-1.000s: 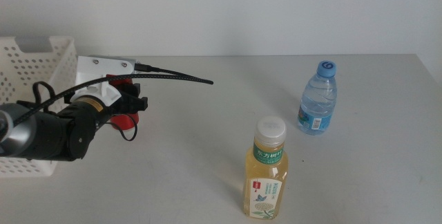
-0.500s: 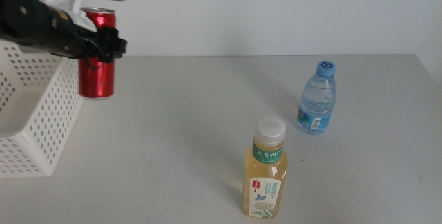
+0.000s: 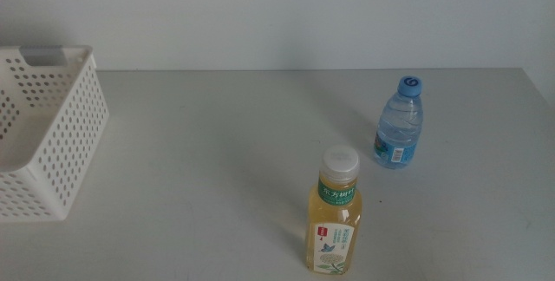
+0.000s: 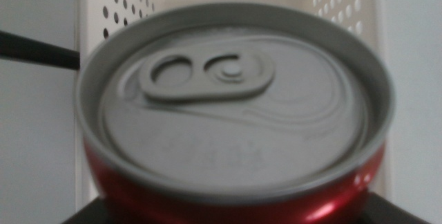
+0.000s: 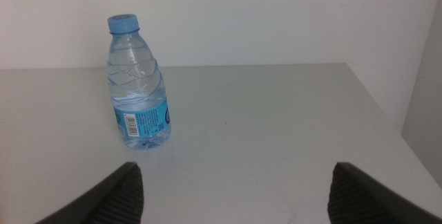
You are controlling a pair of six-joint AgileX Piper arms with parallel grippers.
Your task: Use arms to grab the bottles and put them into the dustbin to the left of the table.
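Observation:
My left gripper has the red soda can, now held over the white dustbin. It will let go of the can on the bottom inside the white dustbin (image 3: 29,138), behind the dustbin's holed side.
The red soda can (image 4: 235,113) fills the left wrist view, top toward the camera. My left gripper (image 4: 231,213) is shut on it, with only dark jaw edges showing under it, and holds it over the white basket (image 4: 90,16). Neither arm shows in the middle view. The basket (image 3: 52,151) stands at the table's left edge. The yellow tea bottle (image 3: 335,220) stands upright at the front centre. The water bottle (image 3: 400,123) stands upright at the right. My right gripper (image 5: 235,196) is open and empty, a short way in front of the water bottle (image 5: 140,92).
The light-grey table (image 3: 217,142) stretches bare between the basket and the two bottles. A white wall runs behind the table. The table's right edge (image 5: 376,99) lies well to the right of the water bottle.
My left arm has lifted the red can off the table beside the basket, carried it up and to the left, and left the middle view. The two bottles have not moved.

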